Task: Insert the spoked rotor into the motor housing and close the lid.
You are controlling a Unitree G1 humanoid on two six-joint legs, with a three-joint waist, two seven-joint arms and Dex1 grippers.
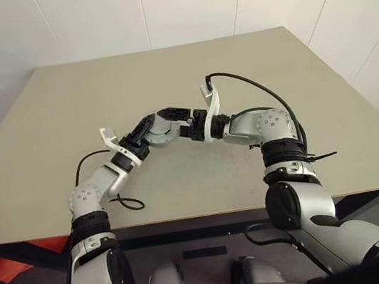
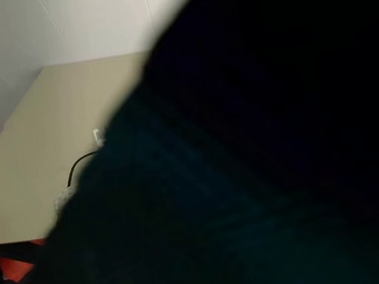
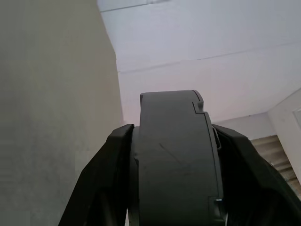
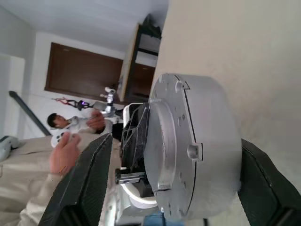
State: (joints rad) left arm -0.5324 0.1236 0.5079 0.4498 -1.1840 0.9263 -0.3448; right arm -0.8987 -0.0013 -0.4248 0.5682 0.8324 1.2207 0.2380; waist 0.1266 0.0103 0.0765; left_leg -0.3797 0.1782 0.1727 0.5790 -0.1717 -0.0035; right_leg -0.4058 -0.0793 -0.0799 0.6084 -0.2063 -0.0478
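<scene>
My left gripper needs to release the motor housing on the beige table [image 1: 98,150] next to that gripper's white bracket. The housing now hangs above the middle of the table.
Above the middle of the table, the round grey motor housing [image 1: 163,126] hangs between my two grippers. My left gripper [image 1: 151,128] comes in from the left and is shut on it. In the left wrist view its black fingers [image 3: 101,179] press both sides of the housing [image 3: 174,155]. My right gripper [image 1: 181,119] reaches in from the right and stands open. In the right wrist view its fingers [image 4: 89,188] stand a little off the housing [image 4: 211,155]. The flat grey lid [image 4: 167,141] sits flush on one face of the housing. The spoked rotor is hidden.
The beige table [image 1: 251,74] has its front edge close to me. A loose black cable [image 1: 130,202] loops near the front left. A dark shape covers most of the right eye view. A person [image 4: 61,136] sits far behind in the right wrist view.
</scene>
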